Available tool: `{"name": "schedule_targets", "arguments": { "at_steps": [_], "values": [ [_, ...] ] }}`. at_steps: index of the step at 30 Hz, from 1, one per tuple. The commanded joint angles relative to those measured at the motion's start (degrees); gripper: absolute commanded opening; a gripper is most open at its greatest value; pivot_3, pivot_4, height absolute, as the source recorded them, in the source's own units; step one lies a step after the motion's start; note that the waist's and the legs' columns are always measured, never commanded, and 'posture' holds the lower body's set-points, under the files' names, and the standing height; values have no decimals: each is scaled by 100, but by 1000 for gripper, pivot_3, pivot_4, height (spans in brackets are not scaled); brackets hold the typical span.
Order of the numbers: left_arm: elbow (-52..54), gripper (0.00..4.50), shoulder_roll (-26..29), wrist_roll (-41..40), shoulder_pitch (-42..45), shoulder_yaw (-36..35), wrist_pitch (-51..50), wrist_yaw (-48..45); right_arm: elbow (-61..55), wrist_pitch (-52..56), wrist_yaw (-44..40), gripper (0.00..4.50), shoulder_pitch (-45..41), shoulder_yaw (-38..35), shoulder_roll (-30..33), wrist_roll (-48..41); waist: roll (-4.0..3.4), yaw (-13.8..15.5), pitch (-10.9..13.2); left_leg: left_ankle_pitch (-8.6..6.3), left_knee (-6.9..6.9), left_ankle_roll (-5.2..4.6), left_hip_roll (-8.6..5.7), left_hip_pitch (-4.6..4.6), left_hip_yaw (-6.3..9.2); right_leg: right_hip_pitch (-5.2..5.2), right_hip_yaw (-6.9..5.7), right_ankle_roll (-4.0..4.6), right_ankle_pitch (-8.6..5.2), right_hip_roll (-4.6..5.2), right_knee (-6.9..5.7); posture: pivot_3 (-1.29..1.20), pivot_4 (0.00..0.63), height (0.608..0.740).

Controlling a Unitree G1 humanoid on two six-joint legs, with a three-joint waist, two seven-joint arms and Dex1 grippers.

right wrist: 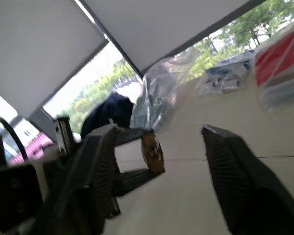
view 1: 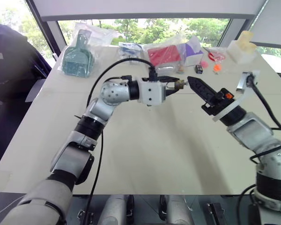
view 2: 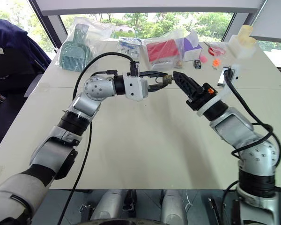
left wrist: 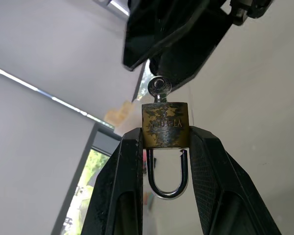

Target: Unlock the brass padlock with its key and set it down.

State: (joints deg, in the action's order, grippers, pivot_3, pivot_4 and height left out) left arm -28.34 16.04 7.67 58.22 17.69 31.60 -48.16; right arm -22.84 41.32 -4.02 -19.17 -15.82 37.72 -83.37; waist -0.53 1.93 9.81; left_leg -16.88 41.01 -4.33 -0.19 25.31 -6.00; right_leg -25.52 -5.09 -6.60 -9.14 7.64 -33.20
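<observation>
The padlock's loop is open inside my left gripper's fingers, so I need to reach past the key with my right gripper and take the body [left wrist: 165, 125] before my left gripper opens.
Above the table's middle, my left gripper [view 1: 174, 85] points to the right and is shut on the brass padlock [left wrist: 165, 125], its two fingers [left wrist: 122, 186] clamping the lock's body from both sides. The silvery loop [left wrist: 166, 188] hangs between the fingers, and one of its ends seems to stand free of the body. The key [left wrist: 159, 88] sticks out of the lock's far end. My right gripper [right wrist: 157, 132] faces the lock from the right and is open. Its fingers [left wrist: 176, 44] stand apart on either side of the key's head without gripping it.
Along the far edge of the pale table [view 1: 154, 150] lie a teal item in a plastic bag [view 1: 78, 58], a bagged red box [view 1: 166, 54], a purple box [view 1: 193, 49], a small black block [view 1: 198, 69] and a white container [view 1: 243, 49].
</observation>
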Motion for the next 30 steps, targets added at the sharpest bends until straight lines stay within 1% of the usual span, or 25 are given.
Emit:
{"name": "schedule_targets", "arguments": {
  "at_steps": [1, 5, 13, 14, 16, 21, 29, 30],
  "values": [
    [191, 738, 33, -184, 137, -89, -4, -80, -252, 124, -499, 3410, -69, 16, 108, 80, 0, 1, 0, 0, 0, 0, 0, 0, 0, 0, 0, 0, 0, 0, 0, 0, 150, 735],
    [297, 738, 29, -26, 71, -10, 182, -10, -161, 194, -575, 3410, -176, 137, -17, 279, 0, 26, 0, 0, 2, 0, -1, 0, 0, 1, 0, 0, 1, 3, 0, 0, 150, 735],
    [688, 738, -12, -100, -132, 24, 14, -80, -68, 249, -522, 3410, -314, 182, -323, 275, 0, 24, 0, 0, 4, 0, -3, 2, 1, 2, 0, 1, 1, 4, 2, 0, 150, 735],
    [707, 738, -10, -103, -141, 28, 6, -85, -55, 252, -491, 3179, -331, 172, -369, 260, 0, 25, 0, 0, 4, 0, -3, 2, 1, 2, 0, 1, 1, 4, 1, 0, 150, 735],
    [728, 738, -1, -109, -149, 38, -12, -85, -56, 263, -452, 2534, -338, 150, -425, 231, 0, 23, 0, 0, 4, 0, -3, 1, 1, 2, 0, 1, 1, 4, 1, 0, 150, 735],
    [680, 738, 27, -121, -126, 38, -23, -72, -107, 347, -411, 42, -278, 108, -461, 119, 0, 24, 0, 0, 4, 0, -3, 2, 1, 1, 0, 1, 1, 4, 1, 0, 150, 735],
    [555, 738, 43, -119, -45, 11, -41, -40, -148, 490, -538, 10, -74, 47, -342, 206, 0, 24, 0, 0, 4, 0, -3, 1, 1, 2, 0, 1, 1, 4, 1, 0, 150, 735],
    [541, 1758, 51, -128, -32, 9, -98, -62, -156, 507, -576, 0, -54, 53, -323, 226, 0, 23, 0, 0, 4, 0, -3, 1, 1, 2, 0, 1, 1, 4, 1, 0, 150, 735]
  ]
}}
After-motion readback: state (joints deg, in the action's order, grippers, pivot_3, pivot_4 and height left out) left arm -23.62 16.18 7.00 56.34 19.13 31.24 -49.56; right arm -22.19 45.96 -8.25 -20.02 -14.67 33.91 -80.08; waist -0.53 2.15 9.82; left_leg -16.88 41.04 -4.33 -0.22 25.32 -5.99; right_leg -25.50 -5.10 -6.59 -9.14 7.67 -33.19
